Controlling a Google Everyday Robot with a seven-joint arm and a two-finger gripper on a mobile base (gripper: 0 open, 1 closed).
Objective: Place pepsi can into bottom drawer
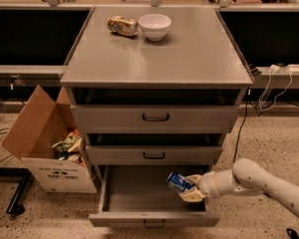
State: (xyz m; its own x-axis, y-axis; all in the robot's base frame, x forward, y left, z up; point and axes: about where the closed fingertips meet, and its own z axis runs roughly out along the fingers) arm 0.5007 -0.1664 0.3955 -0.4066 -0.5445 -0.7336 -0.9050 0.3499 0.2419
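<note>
Next, I let go of the pepsi can near the middle of the bottom drawer's bare inside [164,189].
The bottom drawer [154,217] is pulled open below two shallower grey drawers, and its inside shows bare. My gripper [189,188] reaches in from the right over the drawer's right side and is shut on the pepsi can [178,182], a small blue can tilted with one silver end up-left. The can hangs above the open drawer, not yet lowered into it. My white arm [259,180] runs off to the lower right.
A white bowl [154,26] and a tan-and-gold dented can [122,25] sit at the back of the cabinet top [189,59]. An open cardboard box [50,148] with trash stands on the floor to the left. Cables [276,91] hang at the right.
</note>
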